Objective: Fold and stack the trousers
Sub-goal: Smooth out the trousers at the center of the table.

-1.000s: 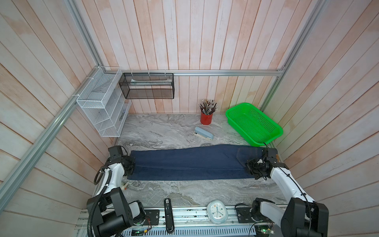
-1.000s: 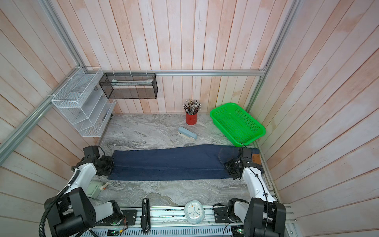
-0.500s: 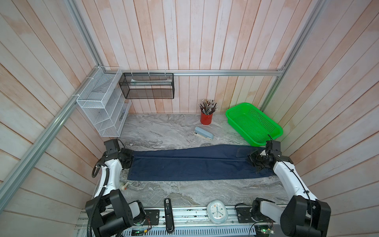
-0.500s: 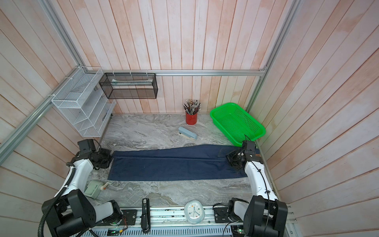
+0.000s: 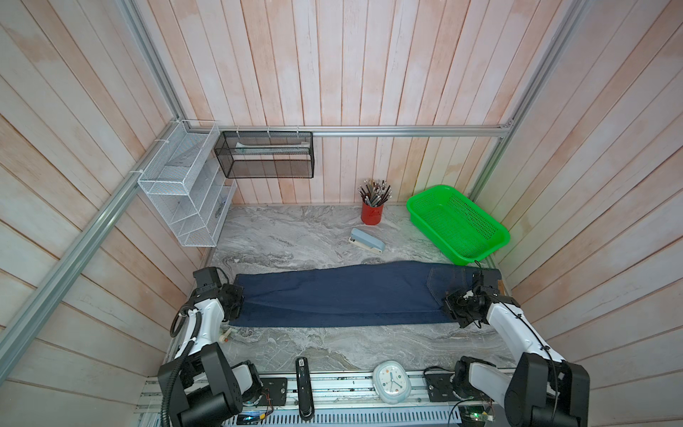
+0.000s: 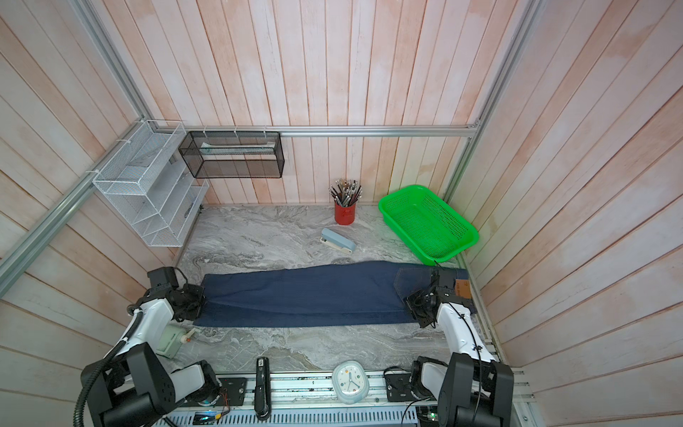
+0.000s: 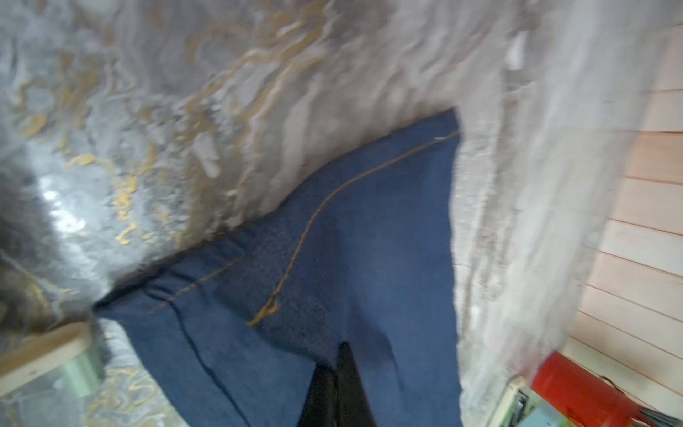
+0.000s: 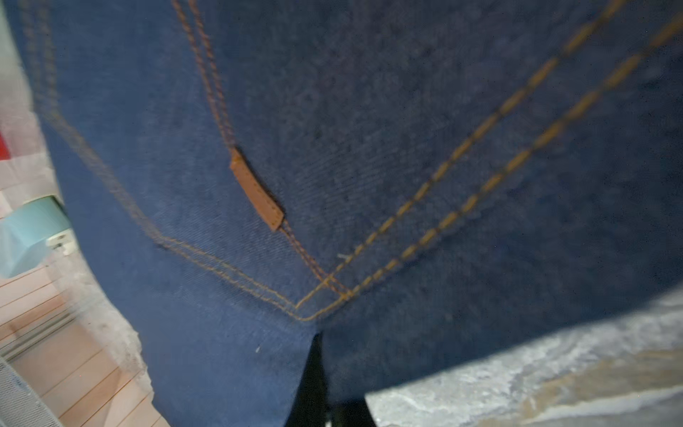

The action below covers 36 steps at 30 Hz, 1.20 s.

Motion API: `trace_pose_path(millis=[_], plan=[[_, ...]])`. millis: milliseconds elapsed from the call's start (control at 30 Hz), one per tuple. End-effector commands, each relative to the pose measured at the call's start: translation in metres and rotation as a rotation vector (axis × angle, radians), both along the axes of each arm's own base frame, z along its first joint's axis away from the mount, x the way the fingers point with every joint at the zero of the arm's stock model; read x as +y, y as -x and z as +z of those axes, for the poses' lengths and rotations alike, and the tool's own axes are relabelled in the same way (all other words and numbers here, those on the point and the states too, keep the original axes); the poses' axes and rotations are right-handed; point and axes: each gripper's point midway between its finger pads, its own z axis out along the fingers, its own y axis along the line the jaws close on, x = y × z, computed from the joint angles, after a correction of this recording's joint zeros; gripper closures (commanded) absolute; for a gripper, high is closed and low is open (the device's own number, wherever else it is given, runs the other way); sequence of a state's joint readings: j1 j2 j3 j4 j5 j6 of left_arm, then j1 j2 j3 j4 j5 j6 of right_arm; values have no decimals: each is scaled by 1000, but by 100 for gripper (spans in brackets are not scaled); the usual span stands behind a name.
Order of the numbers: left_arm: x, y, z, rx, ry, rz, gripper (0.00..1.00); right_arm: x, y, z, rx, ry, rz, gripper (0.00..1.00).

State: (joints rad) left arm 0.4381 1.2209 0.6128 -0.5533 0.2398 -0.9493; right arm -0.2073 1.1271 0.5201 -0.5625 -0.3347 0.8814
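Note:
I can see my left gripper's pinch bending the hem's stitching, so I will ease the trousers down with it, open it to flatten the hem, and take its far corner [image 7: 448, 124].
The trousers [image 5: 332, 295] [image 6: 303, 295] are dark navy jeans lying stretched across the marble table in both top views, hems at the left and waist with its brown patch [image 6: 462, 288] at the right. My left gripper [image 5: 236, 300] [image 6: 199, 300] is at the hem end. In the left wrist view its gripper [image 7: 340, 356] is shut, pinching the trousers [image 7: 369, 240]. My right gripper [image 5: 449, 307] [image 6: 410, 305] is at the waist end, beside the back pocket. In the right wrist view this gripper [image 8: 318, 347] is shut on the trousers [image 8: 369, 148], mostly hidden by cloth.
A green basket [image 5: 458, 225] sits at the back right, touching the waist corner. A red pencil cup [image 5: 372, 213] and a blue stapler [image 5: 366, 241] stand behind the trousers. A clock [image 5: 391, 382] and a black stapler [image 5: 303, 388] lie at the front rail. Wire racks [image 5: 184, 207] hang at the left.
Both grippers, shut on the denim ends, went toward the back wall half a second ago and have come back toward the front. The trousers stay stretched between them.

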Motion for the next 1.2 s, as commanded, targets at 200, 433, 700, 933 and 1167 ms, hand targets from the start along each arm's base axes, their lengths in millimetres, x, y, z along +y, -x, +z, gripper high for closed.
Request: trace_pose_path(millis=[200, 433, 700, 933, 1167], plan=[[21, -1, 9, -50, -85, 22, 100, -18, -6, -2, -13, 90, 2, 100], [31, -38, 92, -238, -135, 2, 100, -28, -41, 49, -125, 103, -16, 100], [21, -15, 73, -185, -122, -6, 100, -26, -27, 44, -103, 102, -15, 100], [12, 6, 0, -57, -63, -1, 100, -25, 4, -9, 3, 116, -6, 100], [15, 12, -11, -23, -79, 7, 100, -27, 11, -24, 48, 134, 17, 100]])
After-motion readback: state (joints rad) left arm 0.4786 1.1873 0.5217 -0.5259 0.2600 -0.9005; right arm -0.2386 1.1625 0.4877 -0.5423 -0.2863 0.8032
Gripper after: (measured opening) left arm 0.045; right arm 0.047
